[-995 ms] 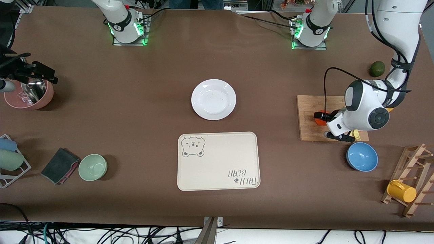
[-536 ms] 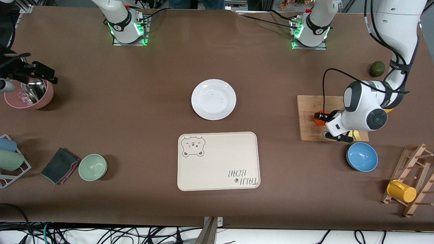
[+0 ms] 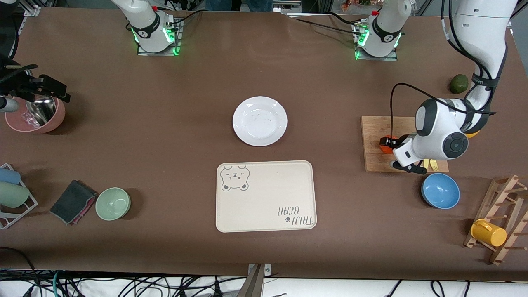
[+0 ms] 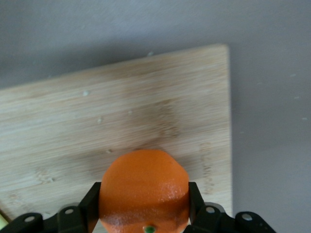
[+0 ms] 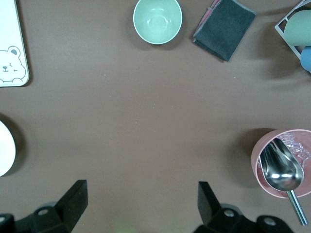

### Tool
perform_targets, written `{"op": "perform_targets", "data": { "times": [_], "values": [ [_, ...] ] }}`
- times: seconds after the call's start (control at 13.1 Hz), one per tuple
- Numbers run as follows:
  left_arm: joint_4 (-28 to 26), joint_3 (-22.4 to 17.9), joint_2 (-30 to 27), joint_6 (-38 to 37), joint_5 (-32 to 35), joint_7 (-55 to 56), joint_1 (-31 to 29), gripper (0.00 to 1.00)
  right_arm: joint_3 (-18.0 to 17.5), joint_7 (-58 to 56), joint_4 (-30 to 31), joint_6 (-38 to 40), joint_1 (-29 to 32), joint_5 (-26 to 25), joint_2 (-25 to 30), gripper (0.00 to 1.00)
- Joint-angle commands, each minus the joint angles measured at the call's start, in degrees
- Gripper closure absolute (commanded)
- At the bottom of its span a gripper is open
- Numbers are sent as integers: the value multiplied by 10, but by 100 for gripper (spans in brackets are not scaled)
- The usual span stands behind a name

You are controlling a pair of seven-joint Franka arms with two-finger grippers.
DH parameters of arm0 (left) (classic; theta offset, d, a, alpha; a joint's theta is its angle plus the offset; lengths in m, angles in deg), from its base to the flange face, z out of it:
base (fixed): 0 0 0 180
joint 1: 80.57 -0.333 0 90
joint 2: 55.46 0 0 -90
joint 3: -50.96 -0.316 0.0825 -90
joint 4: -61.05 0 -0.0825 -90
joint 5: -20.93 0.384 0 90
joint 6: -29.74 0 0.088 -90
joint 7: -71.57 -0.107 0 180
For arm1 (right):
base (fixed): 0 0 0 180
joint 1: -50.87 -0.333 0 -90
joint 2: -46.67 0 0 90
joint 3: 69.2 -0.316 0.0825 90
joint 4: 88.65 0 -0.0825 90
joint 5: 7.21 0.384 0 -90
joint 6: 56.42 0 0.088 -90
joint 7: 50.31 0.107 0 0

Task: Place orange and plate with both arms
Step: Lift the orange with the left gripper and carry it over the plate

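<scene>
My left gripper will let go of the orange in the middle of the white plate (image 3: 258,123).
My left gripper (image 3: 387,144) is shut on the orange (image 3: 384,144), a small bright orange fruit, and holds it over the wooden cutting board (image 3: 377,128). In the left wrist view the orange (image 4: 144,187) sits between both black fingers (image 4: 92,199), with the board (image 4: 121,107) below it. The white plate (image 3: 260,121) lies at the table's middle, just farther from the front camera than the tray; its edge shows in the right wrist view (image 5: 5,148). My right gripper (image 3: 51,88) is open and empty, up over the table by the pink bowl; it shows open in the right wrist view (image 5: 143,199).
A cream bear-print tray (image 3: 264,198) lies nearer the camera than the plate. A blue bowl (image 3: 440,190), a dark green fruit (image 3: 458,83) and a rack with a yellow mug (image 3: 489,233) are by the board. A pink bowl with a scoop (image 3: 35,117), a green bowl (image 3: 113,203) and a cloth (image 3: 73,201) are at the right arm's end.
My left gripper has shifted slightly toward the table's middle with the orange in it. The right arm has not moved.
</scene>
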Motion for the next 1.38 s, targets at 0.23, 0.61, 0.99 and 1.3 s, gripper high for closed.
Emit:
{"op": "perform_targets", "data": {
  "times": [0.23, 0.61, 0.99, 1.3],
  "values": [
    [73, 111, -2, -98, -42, 154, 8, 100, -2, -1, 8, 9, 2, 5, 15, 0],
    [80, 256, -2, -95, -100, 407, 21, 100, 0, 0, 7, 2, 2, 4, 12, 0],
    [90, 270, 28, 45, -99, 685, 187, 100, 0, 0, 7, 4, 2, 3, 12, 0],
    [88, 263, 82, 160, -92, 744, 247, 100, -1, 2, 6, 8, 2, -1, 12, 0]
  ]
}}
